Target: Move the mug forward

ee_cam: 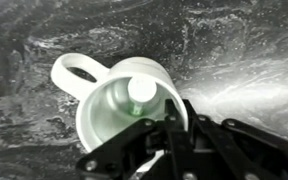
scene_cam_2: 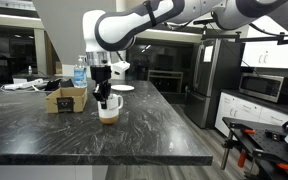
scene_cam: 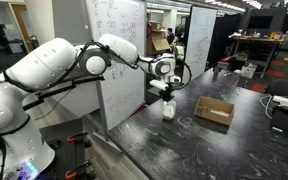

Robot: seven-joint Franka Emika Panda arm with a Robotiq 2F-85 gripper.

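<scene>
My gripper will release the white mug on the bare dark countertop (scene_cam: 150, 142) near the edge that faces my base.
The small white mug (ee_cam: 119, 100) is held upright in my gripper over the dark marbled countertop (ee_cam: 234, 50), its handle pointing to the upper left in the wrist view. It shows in both exterior views (scene_cam: 168, 111) (scene_cam_2: 108, 113), directly under the arm's wrist. My gripper (ee_cam: 174, 125) comes down from above and is closed on the mug's rim at the side opposite the handle, one finger inside and one outside. The gripper also shows in both exterior views (scene_cam: 165, 95) (scene_cam_2: 105, 99). I cannot tell whether the mug's base touches the counter.
A flat brown cardboard box (scene_cam: 214, 110) (scene_cam_2: 66, 99) lies on the counter beside the mug. A pump bottle (scene_cam_2: 80, 72) and a white plate (scene_cam_2: 122, 88) sit behind it. A whiteboard (scene_cam: 119, 50) stands along one counter edge.
</scene>
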